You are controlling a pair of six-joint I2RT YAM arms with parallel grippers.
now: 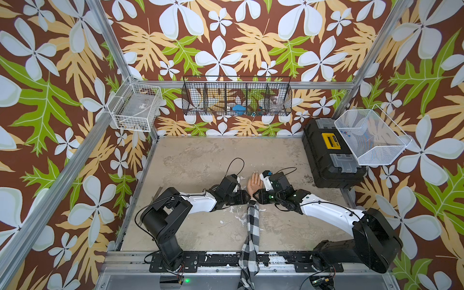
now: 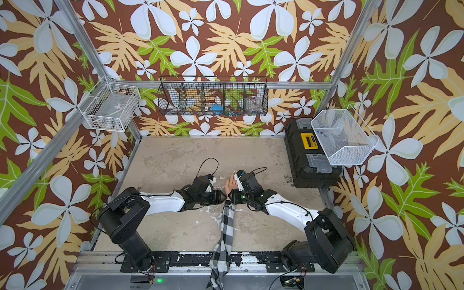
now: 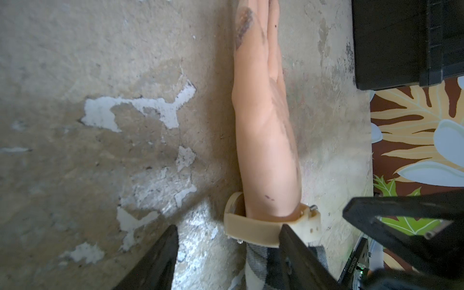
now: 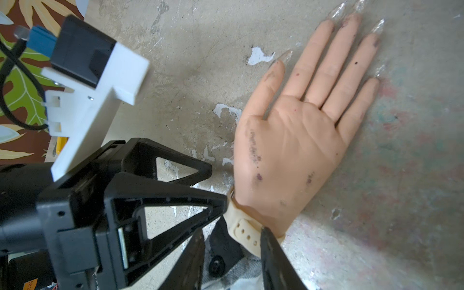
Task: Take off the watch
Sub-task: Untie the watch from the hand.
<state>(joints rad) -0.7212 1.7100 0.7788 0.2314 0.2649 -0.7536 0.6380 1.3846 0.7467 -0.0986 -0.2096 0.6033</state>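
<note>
My right gripper sees the strap's holed end flat against the watch's band, so it should open, pinch the strap's tip [image 4: 236,225], pull it up, then undo the buckle.
A mannequin hand [image 4: 296,140] lies palm up on the table, and a checked sleeve [image 1: 252,226] runs back from its wrist. The watch [image 4: 244,232] is buckled round that wrist, and its pale beige strap [image 3: 253,229] with holes shows in both wrist views. In both top views the grippers hide it. My left gripper [image 3: 228,226] comes from the thumb side. It is open, and one finger [image 3: 296,251] lies against the strap. My right gripper [image 4: 232,229] is open over the strap's holed end, with one fingertip [image 4: 266,233] on it. The two meet over the wrist [image 1: 251,197].
A black toolbox [image 1: 329,155] stands at the back right of the table under a white mesh basket [image 1: 369,136]. A black wire basket [image 1: 237,96] hangs on the back wall and a white one [image 1: 136,108] on the left frame.
</note>
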